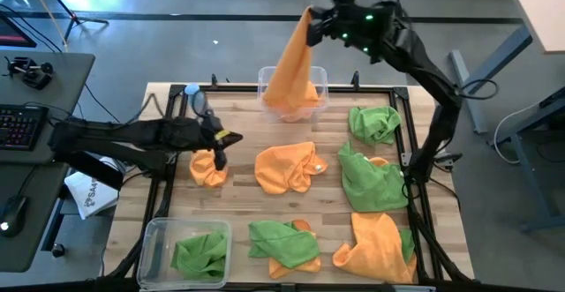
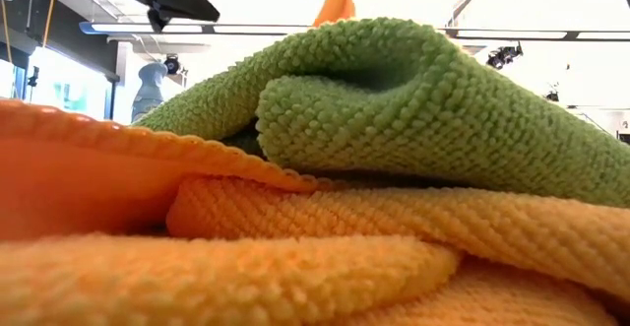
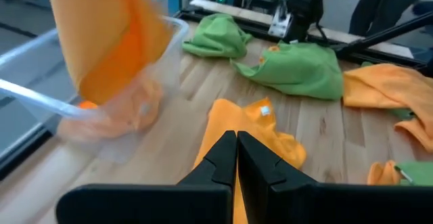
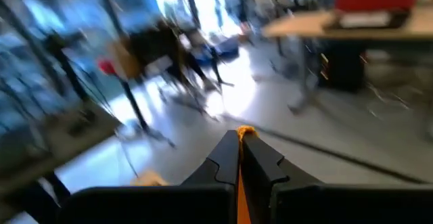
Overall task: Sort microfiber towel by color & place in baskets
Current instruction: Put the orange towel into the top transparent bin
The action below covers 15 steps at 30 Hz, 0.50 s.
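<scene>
The robot's right gripper should release the hanging orange towel in the middle of the far clear basket (image 1: pixel 290 96).
My right gripper (image 1: pixel 311 29) is high over the table's far edge, shut on an orange towel (image 1: pixel 293 67) that hangs into the far clear basket (image 1: pixel 320 78). My left gripper (image 1: pixel 220 151) is at the table's left side, shut and empty above a bunched orange towel (image 1: pixel 207 170). Another orange towel (image 1: pixel 287 168) with a white tag lies mid-table. More green and orange towels (image 1: pixel 371 182) are spread along the right and near sides. The near-left basket (image 1: pixel 157 235) has a green towel (image 1: pixel 199 255) in it. In the low view, a green towel (image 2: pixel 413 99) lying on orange ones fills the picture. My left gripper is shut and empty above the bunched orange towel; the orange strip (image 3: pixel 234 200) that shows between the shut fingers is a towel lying beyond them. The bunched orange towel rests on the table. My right gripper pinches the hanging orange towel by its top corner (image 4: pixel 244 132) between the two fingers. The towel hangs long below it, spreading wider downward, with its lower end (image 1: pixel 296 98) inside the far basket.
A small clear bottle (image 1: pixel 192 91) stands at the far left corner. A black frame rail (image 1: pixel 415 195) runs along the table's right edge beside the right arm's base. Bare wood (image 1: pixel 238 120) shows between the left gripper and the far basket.
</scene>
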Motion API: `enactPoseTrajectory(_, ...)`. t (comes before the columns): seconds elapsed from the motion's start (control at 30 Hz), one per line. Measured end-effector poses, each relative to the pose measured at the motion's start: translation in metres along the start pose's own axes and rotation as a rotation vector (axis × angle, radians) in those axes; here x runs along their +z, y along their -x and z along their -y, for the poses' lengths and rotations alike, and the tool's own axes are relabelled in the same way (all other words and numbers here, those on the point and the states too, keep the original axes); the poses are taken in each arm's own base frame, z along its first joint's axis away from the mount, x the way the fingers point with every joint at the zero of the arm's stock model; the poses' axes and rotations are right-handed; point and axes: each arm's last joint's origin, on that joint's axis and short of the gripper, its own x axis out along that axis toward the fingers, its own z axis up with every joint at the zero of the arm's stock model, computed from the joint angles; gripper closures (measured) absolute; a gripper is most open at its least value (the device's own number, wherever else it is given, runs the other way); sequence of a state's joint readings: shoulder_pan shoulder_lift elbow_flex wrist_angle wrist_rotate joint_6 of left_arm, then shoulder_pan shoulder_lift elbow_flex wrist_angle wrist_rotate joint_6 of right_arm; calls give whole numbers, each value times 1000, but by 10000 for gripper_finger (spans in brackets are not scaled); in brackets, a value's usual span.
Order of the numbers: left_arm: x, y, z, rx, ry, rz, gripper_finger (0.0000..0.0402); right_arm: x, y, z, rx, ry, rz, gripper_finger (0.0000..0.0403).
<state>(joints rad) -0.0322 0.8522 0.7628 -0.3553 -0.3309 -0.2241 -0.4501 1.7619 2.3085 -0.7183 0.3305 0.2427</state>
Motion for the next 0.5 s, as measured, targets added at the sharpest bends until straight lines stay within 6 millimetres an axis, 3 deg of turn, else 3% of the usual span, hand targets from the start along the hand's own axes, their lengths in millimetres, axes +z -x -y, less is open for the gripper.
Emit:
enactPoseTrajectory(0.23, -3, 30, -11, -1, 0, 15, 401, -46, -37, -5, -93, 26, -251, 403)
enactPoseTrajectory(0.5, -4, 43, -16, -6, 2, 36, 401, -116, -92, -13, -132, -56, -569, 403)
